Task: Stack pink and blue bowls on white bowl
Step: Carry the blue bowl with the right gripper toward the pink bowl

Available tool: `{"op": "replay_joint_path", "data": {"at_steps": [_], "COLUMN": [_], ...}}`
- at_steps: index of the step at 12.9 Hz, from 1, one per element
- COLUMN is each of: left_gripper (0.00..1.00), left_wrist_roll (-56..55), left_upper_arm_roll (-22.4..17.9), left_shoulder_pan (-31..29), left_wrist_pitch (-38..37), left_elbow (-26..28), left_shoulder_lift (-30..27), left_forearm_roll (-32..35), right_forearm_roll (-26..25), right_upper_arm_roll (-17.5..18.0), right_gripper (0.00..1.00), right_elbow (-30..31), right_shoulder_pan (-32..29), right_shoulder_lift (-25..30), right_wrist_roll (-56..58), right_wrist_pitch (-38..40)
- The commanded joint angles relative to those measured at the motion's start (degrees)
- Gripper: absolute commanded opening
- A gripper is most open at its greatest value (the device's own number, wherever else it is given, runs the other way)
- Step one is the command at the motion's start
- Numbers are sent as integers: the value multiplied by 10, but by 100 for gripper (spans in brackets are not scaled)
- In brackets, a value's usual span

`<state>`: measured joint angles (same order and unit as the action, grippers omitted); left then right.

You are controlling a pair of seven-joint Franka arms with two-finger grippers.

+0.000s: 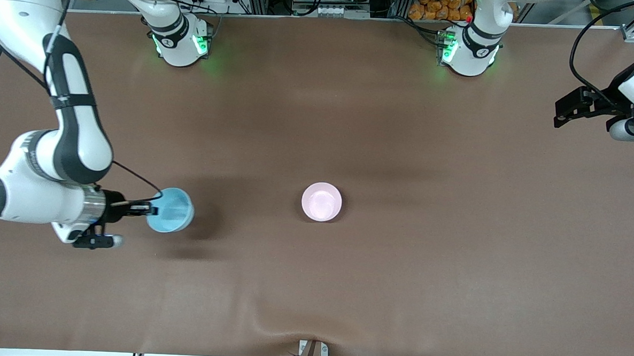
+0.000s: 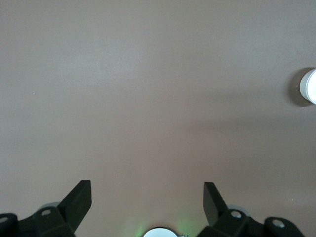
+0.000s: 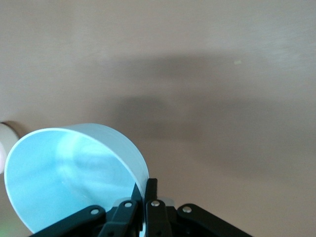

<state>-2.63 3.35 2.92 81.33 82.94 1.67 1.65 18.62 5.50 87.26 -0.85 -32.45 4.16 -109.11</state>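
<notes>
The robot's right gripper will release the light blue bowl, now held tilted above the table, inside the pale pink bowl (image 1: 321, 201) (image 3: 4, 147) at the middle of the table.
The pale pink bowl (image 1: 321, 201) stands upright in the middle of the table. It also shows as a pale sliver at the edge of the left wrist view (image 2: 310, 86) and of the right wrist view (image 3: 5, 138). No separate white bowl shows; I cannot tell whether it is under the pink one. My right gripper (image 1: 145, 209) is shut on the rim of the light blue bowl (image 1: 171, 210), holding it tilted above the table toward the right arm's end. The grip (image 3: 147, 190) on the blue bowl (image 3: 74, 173) shows in the right wrist view. My left gripper (image 1: 557, 116) is open and empty (image 2: 147, 197).
The brown table mat (image 1: 398, 267) is bare around the pink bowl. The left arm waits raised over the table's edge at its own end. A small bracket (image 1: 312, 351) sits at the table edge nearest the front camera.
</notes>
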Motion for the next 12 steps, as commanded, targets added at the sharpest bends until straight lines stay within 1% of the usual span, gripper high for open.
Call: {"op": "replay_joint_path", "data": {"at_steps": [1, 4, 6, 8, 11, 12], "left_gripper": [100, 100, 100, 100, 100, 100], "left_wrist_roll": [-13, -15, -16, -16, -16, -16], "left_upper_arm_roll": [3, 4, 4, 3, 3, 3], "left_shoulder_pan": [-1, -5, -5, -7, -10, -10], "left_wrist_pitch": [1, 2, 8, 16, 16, 16], "left_elbow": [-8, -6, -5, -3, -1, 0], "left_shoulder_lift": [2, 4, 6, 8, 9, 8], "left_forearm_roll": [6, 3, 2, -16, -18, -18], "right_forearm_roll": [37, 62, 68, 68, 66, 65], "right_upper_arm_roll": [0, -1, -1, -1, -1, -2], "right_gripper": [0, 0, 0, 0, 0, 0], "right_elbow": [-1, -1, 4, 4, 2, 1], "right_shoulder_pan": [57, 123, 166, 207, 260, 271], "right_shoulder_lift": [1, -2, -4, -14, -44, -52], "right_wrist_roll": [-37, -93, -136, -199, -276, -294], "right_wrist_pitch": [4, -15, -41, -89, -173, -191]}}
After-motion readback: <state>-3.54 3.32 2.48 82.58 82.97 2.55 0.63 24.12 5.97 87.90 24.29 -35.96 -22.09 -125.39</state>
